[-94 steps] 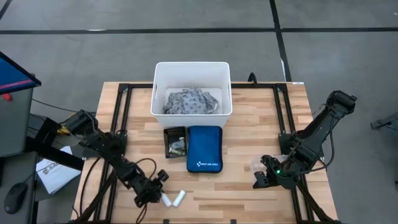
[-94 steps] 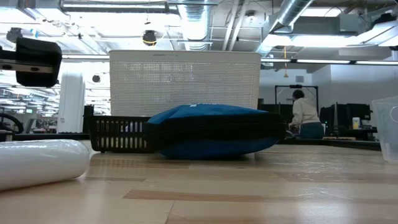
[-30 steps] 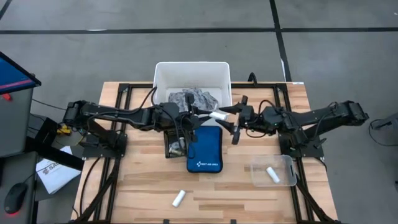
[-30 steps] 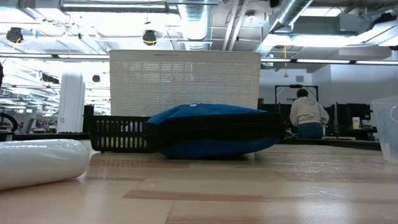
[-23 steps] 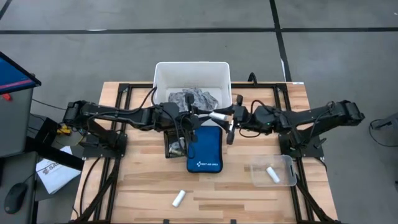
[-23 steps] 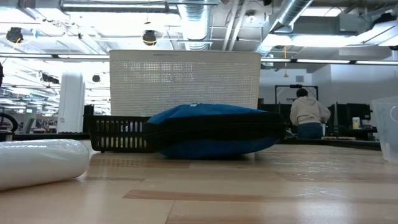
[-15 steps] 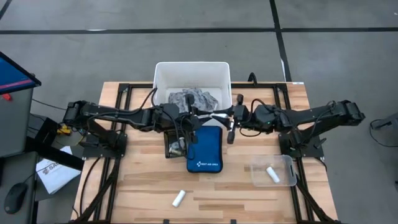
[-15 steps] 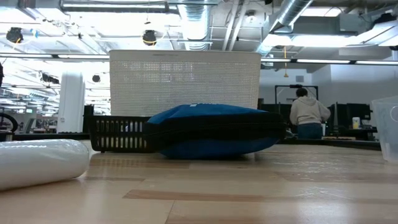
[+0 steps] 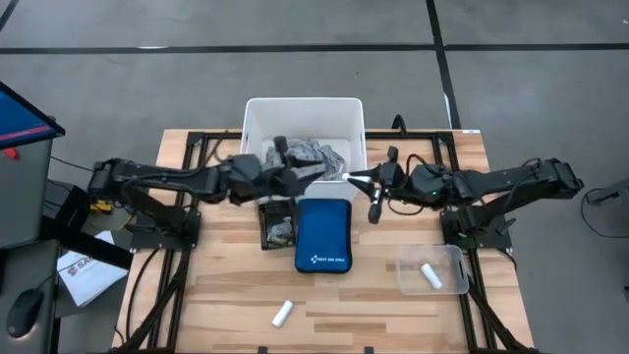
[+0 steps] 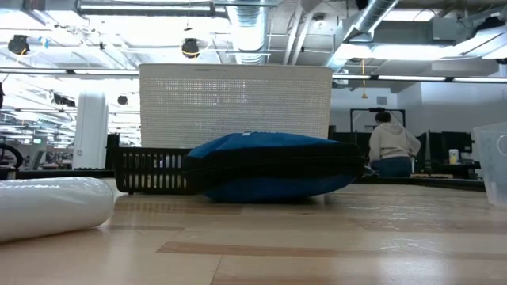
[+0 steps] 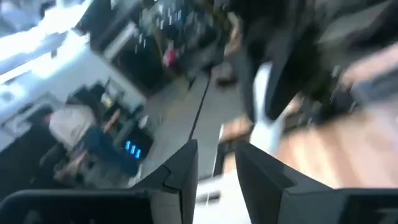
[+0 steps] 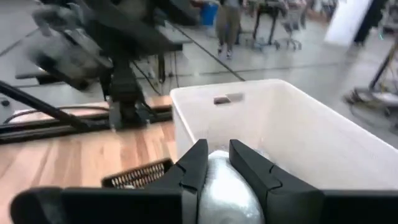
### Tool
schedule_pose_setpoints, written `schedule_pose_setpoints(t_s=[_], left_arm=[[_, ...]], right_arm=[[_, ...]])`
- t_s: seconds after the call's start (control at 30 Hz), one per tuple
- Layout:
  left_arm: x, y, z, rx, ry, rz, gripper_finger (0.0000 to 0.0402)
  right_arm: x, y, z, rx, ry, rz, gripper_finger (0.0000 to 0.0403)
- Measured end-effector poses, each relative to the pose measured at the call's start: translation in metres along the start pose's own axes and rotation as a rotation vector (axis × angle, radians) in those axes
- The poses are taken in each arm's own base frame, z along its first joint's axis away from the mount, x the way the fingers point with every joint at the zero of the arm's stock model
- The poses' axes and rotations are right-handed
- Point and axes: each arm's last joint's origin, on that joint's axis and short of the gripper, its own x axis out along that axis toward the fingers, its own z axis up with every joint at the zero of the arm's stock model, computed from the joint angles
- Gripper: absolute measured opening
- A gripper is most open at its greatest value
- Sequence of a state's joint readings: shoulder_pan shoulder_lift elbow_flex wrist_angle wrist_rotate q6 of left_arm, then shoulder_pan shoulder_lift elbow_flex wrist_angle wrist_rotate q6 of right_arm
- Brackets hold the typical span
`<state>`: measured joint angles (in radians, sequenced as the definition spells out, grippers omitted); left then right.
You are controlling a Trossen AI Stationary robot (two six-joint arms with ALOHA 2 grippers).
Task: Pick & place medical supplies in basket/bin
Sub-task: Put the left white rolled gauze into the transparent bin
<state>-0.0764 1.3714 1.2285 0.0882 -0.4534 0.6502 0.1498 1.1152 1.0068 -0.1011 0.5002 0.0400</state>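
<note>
The robot's right gripper needs to release the white roll, now in the air near the bin's rim, in the clear tray (image 9: 450, 279) beside the other roll.
A white roll (image 9: 335, 178) hangs in the air near the front rim of the white bin (image 9: 254, 138), with my right gripper (image 9: 350, 179) shut on it. The grey-and-white patterned cloth (image 9: 305, 155) lies inside the bin. My left gripper (image 9: 295, 178) stands open and empty just left of the roll; its wrist view shows bare fingers (image 11: 181, 168) and the roll (image 11: 265, 93) farther off. Another roll (image 9: 282, 314) lies near the table's front edge, and one more roll (image 9: 429, 274) lies in a clear tray (image 9: 454, 258). My right gripper pinches the white roll (image 12: 219, 175) between its two fingers (image 12: 194, 163). The fingers come level from the table's right side, and the roll lies along them, its free end (image 9: 328, 178) sticking out toward the left arm. The roll is lifted clear of the table.
A blue zip pouch (image 9: 323, 234) lies in the middle of the table, with a small black basket (image 9: 276, 225) at its left side. The white bin (image 12: 292, 127) stands just beyond the held roll. The low view shows the front roll (image 10: 49, 207) and the pouch (image 10: 273, 168).
My right gripper has moved toward the table's left and shut on the free end of the roll that my left gripper held. My left gripper has then let go and drawn back toward the table's left. The roll stays in the air by the bin.
</note>
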Motion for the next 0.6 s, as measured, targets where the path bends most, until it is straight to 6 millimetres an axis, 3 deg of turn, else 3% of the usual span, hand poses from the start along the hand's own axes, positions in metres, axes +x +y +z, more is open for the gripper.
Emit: schedule_pose_setpoints(t_s=[0.13, 0.3, 0.47, 0.6], left_arm=[[-0.026, 0.024, 0.013, -0.042, -0.066, 0.057, 0.0108], [-0.060, 0.052, 0.020, -0.084, -0.066, 0.156, 0.0115], [-0.087, 0.069, 0.024, -0.153, -0.089, 0.209, 0.0118], [-0.090, 0.070, 0.024, -0.219, -0.094, 0.206, 0.0116]], right_arm=[[-0.021, -0.006, -0.004, 0.079, 0.094, 0.011, 0.0056], [-0.059, 0.000, -0.029, 0.195, 0.374, 0.090, 0.0056], [-0.092, 0.018, -0.057, 0.285, 0.689, 0.130, 0.0056], [-0.112, 0.039, -0.074, 0.283, 0.851, 0.150, 0.0056]])
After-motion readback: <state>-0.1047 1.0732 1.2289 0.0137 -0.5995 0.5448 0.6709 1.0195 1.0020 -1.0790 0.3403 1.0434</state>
